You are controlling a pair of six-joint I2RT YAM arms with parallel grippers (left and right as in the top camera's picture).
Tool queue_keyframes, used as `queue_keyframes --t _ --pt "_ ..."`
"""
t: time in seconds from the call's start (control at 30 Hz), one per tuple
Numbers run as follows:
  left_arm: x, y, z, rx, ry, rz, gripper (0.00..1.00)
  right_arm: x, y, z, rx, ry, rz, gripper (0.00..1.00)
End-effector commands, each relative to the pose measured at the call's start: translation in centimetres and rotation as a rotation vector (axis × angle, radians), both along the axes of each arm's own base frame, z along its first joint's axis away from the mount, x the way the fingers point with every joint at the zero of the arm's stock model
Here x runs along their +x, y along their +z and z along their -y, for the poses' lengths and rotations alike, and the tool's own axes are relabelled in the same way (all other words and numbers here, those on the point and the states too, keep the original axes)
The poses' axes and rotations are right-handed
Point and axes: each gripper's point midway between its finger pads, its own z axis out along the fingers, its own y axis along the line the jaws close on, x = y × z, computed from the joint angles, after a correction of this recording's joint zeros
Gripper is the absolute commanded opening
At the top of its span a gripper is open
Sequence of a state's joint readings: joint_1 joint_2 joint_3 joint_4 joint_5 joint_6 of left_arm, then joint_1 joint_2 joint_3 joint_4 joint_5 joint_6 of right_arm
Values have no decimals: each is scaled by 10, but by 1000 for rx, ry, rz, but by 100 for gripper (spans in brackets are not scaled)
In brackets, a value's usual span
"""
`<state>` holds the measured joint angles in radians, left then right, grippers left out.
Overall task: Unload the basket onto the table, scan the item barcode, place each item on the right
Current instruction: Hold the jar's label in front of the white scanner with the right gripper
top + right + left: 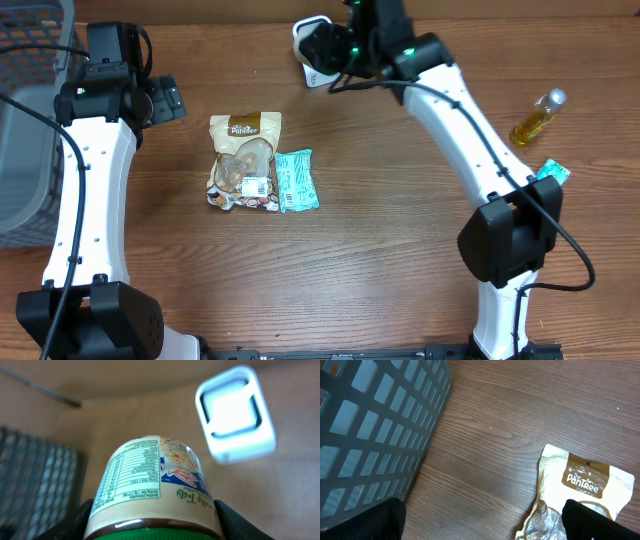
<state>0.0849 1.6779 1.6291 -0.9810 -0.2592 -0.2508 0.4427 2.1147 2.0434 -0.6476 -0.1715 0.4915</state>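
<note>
My right gripper is to stand the jar, now held beside the barcode scanner, on the wood [485, 186] next to the small teal item, nearer me than the yellow bottle.
My right gripper [152, 521] is shut on a cream-labelled jar [150, 480] with a green lid, one finger on each side near the lid. The nutrition panel faces the wrist camera and no barcode shows. The jar points toward the white barcode scanner [235, 412], which sits just beyond it and to the right. Overhead, the right gripper [345, 45] hovers beside the scanner [308, 40] at the table's far edge; the jar itself is hidden there. My left gripper [165, 100] [480, 520] stands open and empty over bare wood.
A tan Pantree pouch [243, 150] [585, 490] and a teal packet [296, 180] lie mid-table. A grey basket [30, 60] [370, 425] stands at far left. A yellow bottle [538, 118] and a small teal item [552, 172] lie on the right.
</note>
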Motion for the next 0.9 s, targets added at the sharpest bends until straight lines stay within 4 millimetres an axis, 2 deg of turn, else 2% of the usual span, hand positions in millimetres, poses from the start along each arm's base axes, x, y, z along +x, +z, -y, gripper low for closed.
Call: queue_keyframes --t 0.0,0.17,0.27,0.6,0.87 --pt "1 0 1 17 -18 -9 99 27 -2 9 -126 -139 130 36" --pt "1 0 1 17 -18 -9 100 47 -7 -7 -124 -128 227 36" --pt "1 0 1 17 -18 -9 100 58 -18 -12 -111 -133 250 36" --pt "1 0 1 17 -18 -9 100 90 -33 -19 -138 -110 396 32" --pt "1 0 1 17 -18 -9 100 101 -44 -6 -199 -184 425 29"
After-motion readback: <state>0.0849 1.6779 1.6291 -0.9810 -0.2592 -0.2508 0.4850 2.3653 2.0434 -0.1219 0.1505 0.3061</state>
